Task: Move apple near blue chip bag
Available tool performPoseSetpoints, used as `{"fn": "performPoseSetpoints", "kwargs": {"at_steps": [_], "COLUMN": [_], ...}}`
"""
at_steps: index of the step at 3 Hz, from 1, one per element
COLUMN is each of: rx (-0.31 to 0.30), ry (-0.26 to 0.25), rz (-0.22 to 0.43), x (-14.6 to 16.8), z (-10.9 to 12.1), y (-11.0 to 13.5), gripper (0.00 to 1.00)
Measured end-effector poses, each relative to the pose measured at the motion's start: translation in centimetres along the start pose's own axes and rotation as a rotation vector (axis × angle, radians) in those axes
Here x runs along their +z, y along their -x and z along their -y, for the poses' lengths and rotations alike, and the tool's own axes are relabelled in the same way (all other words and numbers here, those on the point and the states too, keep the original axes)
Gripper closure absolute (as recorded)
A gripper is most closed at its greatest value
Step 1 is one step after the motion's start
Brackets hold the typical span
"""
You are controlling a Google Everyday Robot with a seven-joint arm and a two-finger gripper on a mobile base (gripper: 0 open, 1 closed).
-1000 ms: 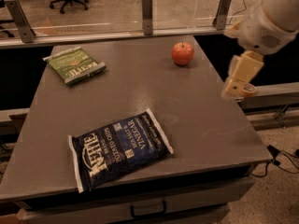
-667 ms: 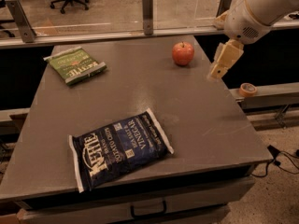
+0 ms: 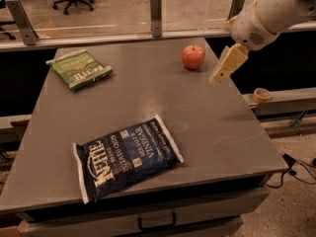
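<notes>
My gripper is to close next on the apple's side (image 3: pixel 199 58) nearest the roll of tape, so it can lift the apple from there.
The red-orange apple (image 3: pixel 193 56) stands upright at the far right of the grey table (image 3: pixel 148 107). The navy Kettle blue chip bag (image 3: pixel 127 156) lies flat near the table's front edge, left of centre. My gripper (image 3: pixel 218 76) hangs from the white arm at the upper right, just right of the apple and a little nearer to me, above the table. It touches neither the apple nor the bag.
A smaller green chip bag (image 3: pixel 80 69) lies at the table's far left. A roll of tape (image 3: pixel 261 94) sits on a ledge beyond the right edge. A glass barrier with posts (image 3: pixel 156 14) runs behind the table. A drawer handle (image 3: pixel 155 222) is below the front edge.
The gripper has moved left and away from the table's right edge, toward the apple. The apple and both bags have not moved.
</notes>
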State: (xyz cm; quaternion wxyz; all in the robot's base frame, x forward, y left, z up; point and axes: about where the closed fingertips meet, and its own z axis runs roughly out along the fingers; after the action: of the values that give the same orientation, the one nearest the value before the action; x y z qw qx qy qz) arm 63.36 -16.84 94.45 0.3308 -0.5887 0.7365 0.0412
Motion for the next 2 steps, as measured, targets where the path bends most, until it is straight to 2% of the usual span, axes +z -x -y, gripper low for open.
{"fn": "performPoseSetpoints", "kwargs": {"at_steps": [2], "rx": [0.162], "ry": [0.012], "rz": [0.191], "x": [7.2], "z": [3.7], "y": [0.9], "gripper": [0.0]}}
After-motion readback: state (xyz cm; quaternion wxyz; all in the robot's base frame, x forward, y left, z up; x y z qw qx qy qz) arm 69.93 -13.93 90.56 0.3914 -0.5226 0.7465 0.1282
